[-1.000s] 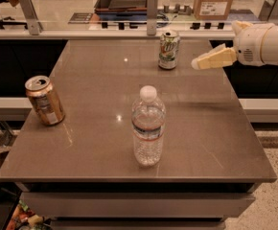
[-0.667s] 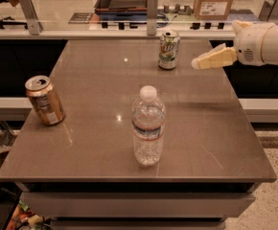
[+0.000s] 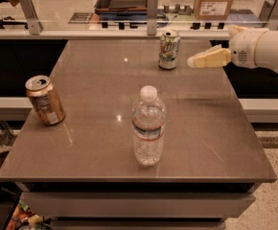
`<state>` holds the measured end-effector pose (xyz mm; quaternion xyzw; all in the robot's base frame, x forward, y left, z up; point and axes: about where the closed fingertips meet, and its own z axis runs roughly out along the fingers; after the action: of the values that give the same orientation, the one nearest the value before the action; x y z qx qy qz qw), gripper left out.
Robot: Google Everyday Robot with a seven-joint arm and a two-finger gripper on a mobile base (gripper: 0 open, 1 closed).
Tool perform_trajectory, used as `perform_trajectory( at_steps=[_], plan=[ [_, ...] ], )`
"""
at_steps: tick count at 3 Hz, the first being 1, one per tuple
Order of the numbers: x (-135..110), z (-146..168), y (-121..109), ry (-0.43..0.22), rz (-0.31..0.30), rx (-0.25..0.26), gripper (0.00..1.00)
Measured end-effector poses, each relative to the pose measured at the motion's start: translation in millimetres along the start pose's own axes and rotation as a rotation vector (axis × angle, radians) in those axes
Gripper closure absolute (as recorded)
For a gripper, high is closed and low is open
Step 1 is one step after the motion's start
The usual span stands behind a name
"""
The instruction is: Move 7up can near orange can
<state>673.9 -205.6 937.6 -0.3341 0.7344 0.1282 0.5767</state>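
The robot's gripper should next move to the middle of the 7up can (image 3: 168, 51), below its silver top, and close there.
The 7up can (image 3: 168, 49), white and pale green with a silver top, stands upright near the table's far edge, right of centre. The orange can (image 3: 45, 100), orange-bronze with a pale label, stands upright at the table's left edge. My gripper (image 3: 194, 61) reaches in from the right on a white arm, its pale fingers pointing left, a short way to the right of the 7up can and not touching it. It holds nothing.
A clear water bottle (image 3: 148, 126) with a white cap stands upright near the front edge of the brown table (image 3: 96, 147), nearer the camera than both cans. A rail with posts (image 3: 151, 6) runs along the far edge. A cardboard box (image 3: 214, 1) sits behind it.
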Motion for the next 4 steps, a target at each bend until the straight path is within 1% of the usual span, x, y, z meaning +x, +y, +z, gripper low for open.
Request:
perform_trajectory(
  at_steps=[1,2,4],
  plan=[
    [6,29,8,-0.06,0.062,-0.034,0.0],
    [10,58,16,-0.113,0.104,-0.069,0.0],
    [15,100,18,-0.175,0.141,-0.121,0.0]
  ],
)
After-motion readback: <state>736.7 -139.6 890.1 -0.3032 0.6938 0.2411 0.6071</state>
